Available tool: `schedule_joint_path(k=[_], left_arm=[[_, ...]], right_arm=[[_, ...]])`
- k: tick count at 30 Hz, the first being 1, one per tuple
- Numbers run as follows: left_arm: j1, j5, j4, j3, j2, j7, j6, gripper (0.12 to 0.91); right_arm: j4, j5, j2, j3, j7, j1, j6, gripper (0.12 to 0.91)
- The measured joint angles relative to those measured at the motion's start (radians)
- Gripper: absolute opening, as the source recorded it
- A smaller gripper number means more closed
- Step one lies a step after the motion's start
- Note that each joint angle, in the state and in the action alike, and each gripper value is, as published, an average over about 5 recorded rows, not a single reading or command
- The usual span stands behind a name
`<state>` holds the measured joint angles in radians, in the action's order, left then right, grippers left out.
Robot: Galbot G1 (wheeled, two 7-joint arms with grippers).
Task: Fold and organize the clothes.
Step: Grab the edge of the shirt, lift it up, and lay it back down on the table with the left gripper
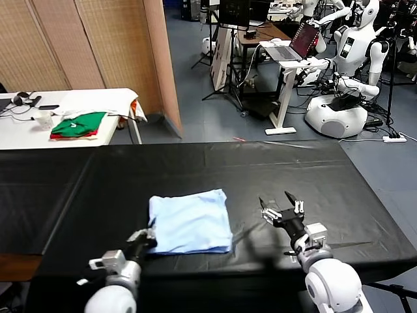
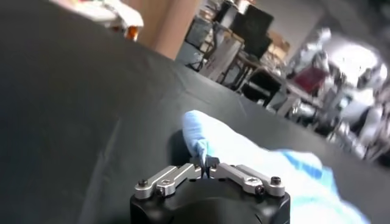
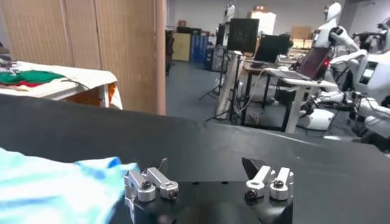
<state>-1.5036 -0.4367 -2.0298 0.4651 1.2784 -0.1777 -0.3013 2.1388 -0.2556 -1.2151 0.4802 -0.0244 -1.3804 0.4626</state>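
Next, I let go of the sky-blue T-shirt [image 1: 159,220] with my left gripper on the black table, in front of my left arm.
The pale sky-blue T-shirt [image 1: 190,222] lies folded into a rough square on the black table, near its front edge. My left gripper [image 1: 148,240] is at the shirt's front left corner, shut on a pinch of the blue cloth. In the left wrist view the fingertips [image 2: 206,163] meet on the fold of the shirt [image 2: 244,149]. My right gripper [image 1: 281,207] is open and empty just right of the shirt, above the table. In the right wrist view it [image 3: 207,167] is spread wide, with the shirt's edge [image 3: 55,189] beside it.
The black cloth-covered table [image 1: 260,169] stretches wide behind and right of the shirt. A white side table [image 1: 98,101] at the far left holds folded green and red garments [image 1: 79,124]. Desks, a laptop and other robots stand beyond the table.
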Motion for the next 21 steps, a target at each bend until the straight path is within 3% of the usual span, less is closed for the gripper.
schedule_joint_path(k=[6, 13, 17, 21], left_arm=[[-0.017, 0.006, -0.009, 0.067, -0.227, 0.009, 0.009, 0.167], [-0.053, -0.062, -0.007, 0.177, -0.463, 0.005, 0.01, 0.167], [-0.102, -0.07, -0.009, 0.285, -0.563, 0.004, 0.03, 0.167], [-0.18, -0.061, -0.026, 0.422, -0.617, 0.002, 0.055, 0.167]], right_arm=[[0.01, 0.005, -0.014, 0.015, -0.001, -0.028, -0.002, 0.907], [0.011, 0.009, -0.027, 0.02, -0.003, -0.05, -0.007, 0.907], [0.003, 0.01, -0.034, 0.011, -0.005, -0.044, -0.011, 0.907], [-0.008, 0.015, -0.043, -0.005, -0.007, -0.037, -0.012, 0.907]])
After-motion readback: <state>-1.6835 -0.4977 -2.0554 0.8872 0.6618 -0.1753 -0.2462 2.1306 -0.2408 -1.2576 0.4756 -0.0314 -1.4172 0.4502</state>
